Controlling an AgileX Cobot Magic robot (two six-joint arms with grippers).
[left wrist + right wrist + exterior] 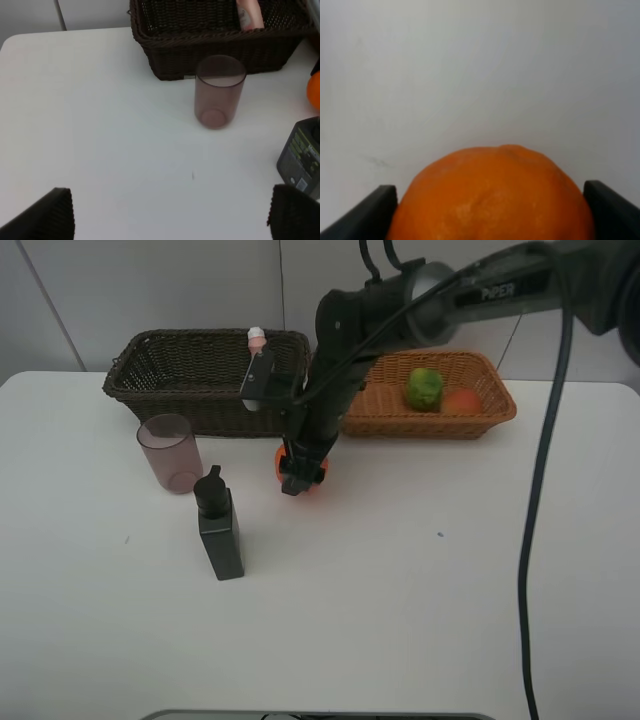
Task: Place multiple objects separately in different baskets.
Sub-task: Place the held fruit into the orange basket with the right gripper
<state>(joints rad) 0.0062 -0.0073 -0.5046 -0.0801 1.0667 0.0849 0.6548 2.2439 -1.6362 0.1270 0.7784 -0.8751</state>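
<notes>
My right gripper is heading for the light tan basket (370, 394). It will release the orange tangerine there, between the green fruit and the dark basket.
My right gripper (298, 472) reaches down to the table in front of the dark brown basket (190, 390), shut on the orange tangerine (318, 476). In the right wrist view the tangerine (490, 200) fills the gap between both fingers. The pink white-capped bottle (257, 340) leans inside the dark basket. The green fruit (424, 389) and the peach (462, 401) lie in the light tan basket (430, 422). The mauve cup (170, 452) and the dark pump bottle (220, 530) stand on the table. My left gripper (170, 215) is open and empty, above the table short of the cup (218, 92).
The white table's front half is bare in the exterior high view. The right arm's black cable (535, 520) hangs down across the right side. The left wrist view shows the dark basket (215, 55), the pump bottle (302, 160) and the tangerine's edge (315, 90).
</notes>
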